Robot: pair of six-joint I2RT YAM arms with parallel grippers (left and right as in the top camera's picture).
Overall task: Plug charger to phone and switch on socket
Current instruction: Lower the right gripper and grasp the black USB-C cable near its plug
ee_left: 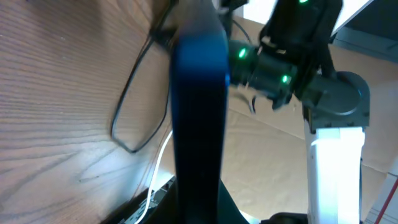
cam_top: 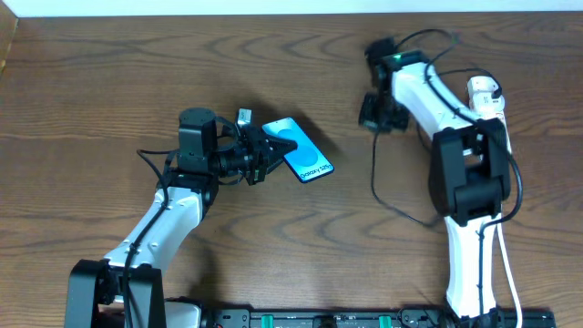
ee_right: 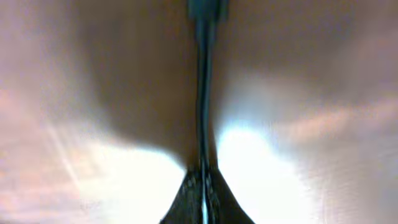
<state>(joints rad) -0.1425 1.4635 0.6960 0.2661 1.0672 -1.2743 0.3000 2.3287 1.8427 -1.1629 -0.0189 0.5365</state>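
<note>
The thin cable is in my right gripper far behind the charger's tip, so I will open it and grip the cable close behind the charger's tip (ee_right: 206,32) before plugging in.
The phone (cam_top: 301,153), its cyan screen up, hangs above the table's middle with my left gripper (cam_top: 266,157) shut on its left end. In the left wrist view the phone (ee_left: 199,93) shows edge-on as a dark blue bar rising from the gripper (ee_left: 200,196). My right gripper (cam_top: 375,111) is low over the wood at the back right. Its jaws (ee_right: 203,173) are shut on the charger's thin black cable (ee_right: 203,93), whose darker tip end (ee_right: 207,7) points away. The cable (cam_top: 376,178) trails toward the front. The white socket (cam_top: 485,91) lies at the far right, partly hidden by the right arm.
A loop of black cable (ee_left: 130,106) lies on the wood between the two arms. A thicker white cord (cam_top: 506,273) runs along the right arm's base to the front edge. The right arm (ee_left: 298,68) with green lights stands beyond the phone.
</note>
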